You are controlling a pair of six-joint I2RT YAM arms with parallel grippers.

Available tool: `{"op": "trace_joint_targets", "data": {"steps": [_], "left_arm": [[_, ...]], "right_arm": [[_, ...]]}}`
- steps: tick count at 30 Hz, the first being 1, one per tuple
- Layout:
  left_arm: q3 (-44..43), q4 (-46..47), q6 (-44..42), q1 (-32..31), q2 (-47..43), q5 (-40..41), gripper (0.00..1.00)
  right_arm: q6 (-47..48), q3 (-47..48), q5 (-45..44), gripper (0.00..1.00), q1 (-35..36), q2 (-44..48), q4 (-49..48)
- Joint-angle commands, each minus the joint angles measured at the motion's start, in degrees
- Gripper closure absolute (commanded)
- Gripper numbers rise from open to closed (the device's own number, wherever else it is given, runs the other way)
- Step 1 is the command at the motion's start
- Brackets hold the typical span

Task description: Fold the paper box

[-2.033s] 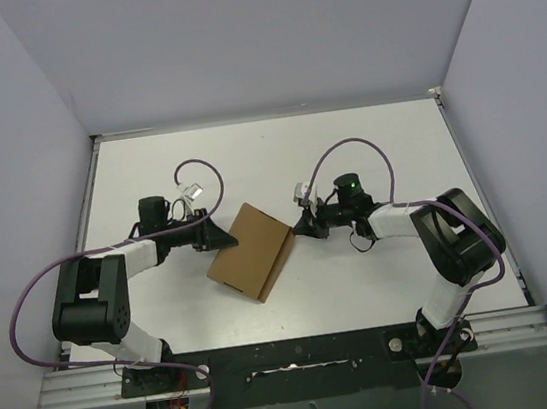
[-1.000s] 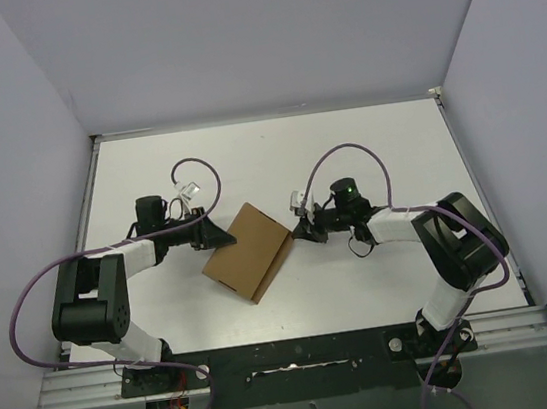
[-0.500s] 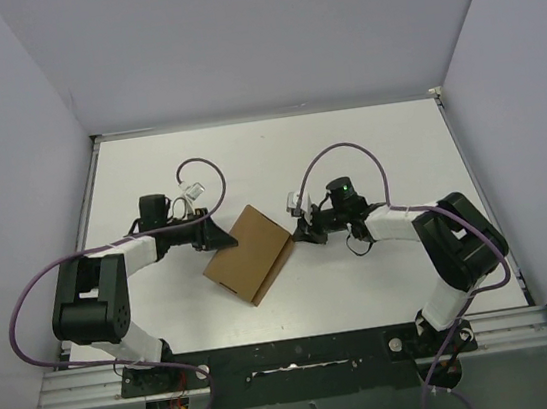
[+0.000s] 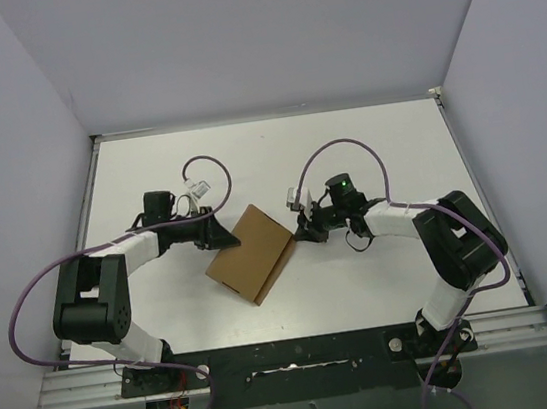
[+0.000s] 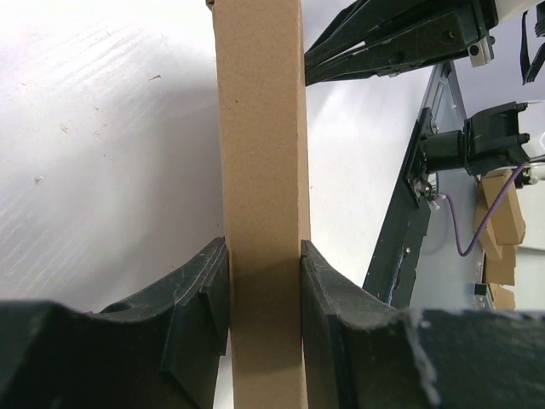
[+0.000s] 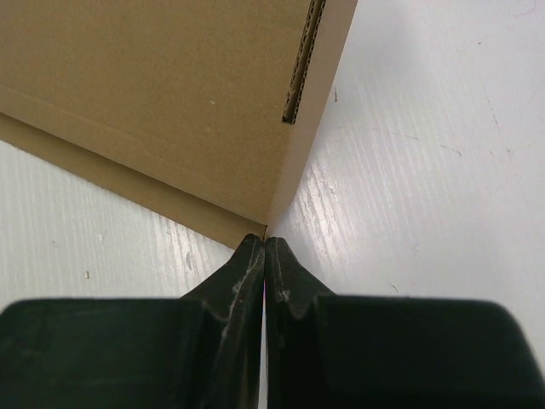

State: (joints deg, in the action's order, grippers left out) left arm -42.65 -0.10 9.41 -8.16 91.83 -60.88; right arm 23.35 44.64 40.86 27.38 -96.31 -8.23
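Observation:
My left gripper should release the paper box, now held tilted near the table's middle, so it lies flat on the white table (image 4: 223,217), just past its middle from the black rail.
The paper box (image 4: 251,252) is a slim brown cardboard box held up above the table's middle, turned diagonally. My left gripper (image 4: 224,238) is shut on its left edge; in the left wrist view the box (image 5: 261,170) runs up between the two fingers (image 5: 201,290), which press both faces. My right gripper (image 4: 298,231) is shut and empty, its tips at the box's right corner. In the right wrist view the closed tips (image 6: 265,243) touch the box's corner (image 6: 170,94), where a slit shows near the upper edge.
The white table (image 4: 366,142) is enclosed by grey walls on three sides. A black metal rail (image 4: 294,358) runs along the near edge by the arm bases. Purple cables loop above both arms.
The box has stayed in about the same place. My right gripper stayed at the box's right corner. My left gripper keeps its hold.

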Motion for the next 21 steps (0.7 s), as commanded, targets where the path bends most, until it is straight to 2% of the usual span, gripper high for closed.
{"op": "trace_joint_targets", "data": {"steps": [1,6,15,21], "left_arm": [[-4.4,-5.1,-5.5,-1.2,-1.1,2.1,1.00],[-7.4,-8.8,-5.8,-2.1,-1.5,3.5,1.00],[-14.2,-20.5,-8.8,-4.3,-1.2,12.7,1.00],[-16.2,-24.4,-10.6,-6.2,0.9,17.2,1.00]], "right_arm": [[-0.3,3.2,-1.7,0.99,-0.3,0.6,-0.9],[-0.2,3.3,-2.2,0.97,-0.5,0.5,-0.8],[-0.6,4.2,-1.6,0.92,-0.5,-0.6,0.1],[-1.4,4.8,-0.6,0.87,-1.2,-1.2,1.0]]}}
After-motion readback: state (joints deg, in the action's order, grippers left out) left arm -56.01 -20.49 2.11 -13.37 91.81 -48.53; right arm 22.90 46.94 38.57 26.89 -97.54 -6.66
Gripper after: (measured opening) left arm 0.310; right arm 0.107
